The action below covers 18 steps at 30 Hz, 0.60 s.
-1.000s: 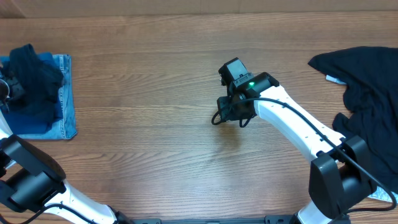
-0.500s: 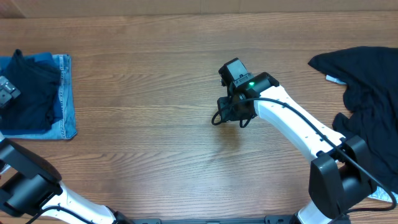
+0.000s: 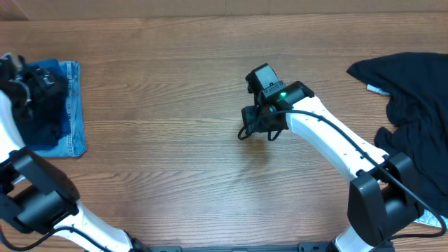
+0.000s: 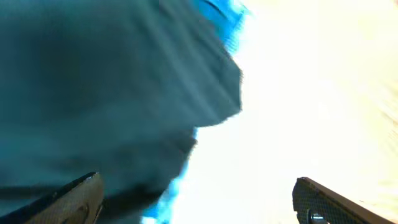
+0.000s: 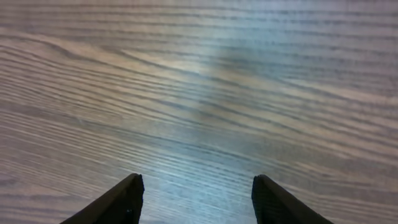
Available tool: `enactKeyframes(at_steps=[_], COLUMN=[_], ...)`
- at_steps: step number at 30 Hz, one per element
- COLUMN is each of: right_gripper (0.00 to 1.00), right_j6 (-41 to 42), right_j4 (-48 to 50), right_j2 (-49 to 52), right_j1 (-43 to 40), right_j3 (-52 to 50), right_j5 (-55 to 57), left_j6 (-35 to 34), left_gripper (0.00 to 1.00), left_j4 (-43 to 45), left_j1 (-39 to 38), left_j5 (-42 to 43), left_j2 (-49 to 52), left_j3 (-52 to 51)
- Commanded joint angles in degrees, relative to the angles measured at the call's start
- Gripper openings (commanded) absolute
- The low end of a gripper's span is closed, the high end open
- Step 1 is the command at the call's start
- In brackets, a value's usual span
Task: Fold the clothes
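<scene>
The corner of the dark navy garment sticks out past the edge of the light-blue denim, so I need to pinch that corner (image 4: 224, 104) with my left gripper and pull it inward over the stack.
At the table's far left lies a stack of clothes: a dark navy garment (image 3: 43, 105) rests on a bright blue one (image 3: 50, 65) and light-blue denim (image 3: 74, 105). My left gripper (image 3: 24, 77) hovers over this stack. In the blurred left wrist view its jaws stand wide open and hold nothing, with dark fabric (image 4: 106, 81) beneath and a blue edge (image 4: 233, 25) showing. My right gripper (image 3: 257, 126) is at the table's middle; the right wrist view shows it (image 5: 197, 185) open over bare wood. A heap of unfolded dark navy clothes (image 3: 416, 119) lies at the right edge.
The wooden table (image 3: 168, 140) stretches bare between the left stack and the right heap. A small white label (image 3: 378, 89) shows on the heap, and a pale scrap (image 3: 428, 220) lies at its lower right. The right arm's white link (image 3: 329, 143) crosses the table diagonally.
My left gripper has opened and let go of the dark navy garment, which now lies bunched up on the stack, and the arm has swung back over it. The right jaws have widened slightly.
</scene>
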Motion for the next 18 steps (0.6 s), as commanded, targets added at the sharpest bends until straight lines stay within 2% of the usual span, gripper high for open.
enactKeyframes(at_steps=[1,10,13,18], right_gripper=[0.66,0.67,0.67,0.67], right_j6=[-1.7,-1.6,-1.6,-1.6], right_j4=[0.7,0.7,0.5,-0.2], right_j2=[0.0,0.0,0.0,0.0], right_j1=[-0.2,-0.2,-0.2,-0.2], right_j3=[0.2,0.2,0.2,0.2], right_j5=[0.0,0.0,0.0,0.0], left_j6=[1.1,-1.0,-3.6,-2.4], left_gripper=[1.00,1.00,1.00,1.00], left_j4=[-1.9,-1.0,-0.4,0.2], left_j1=[-3.0,-8.9,-11.0,-13.2], left_j5=[3.1,-10.4,-19.8,-33.8], left_j2=[-0.2,-1.0,-1.0,-1.0], left_j3=[1.6,1.6,1.6,0.8])
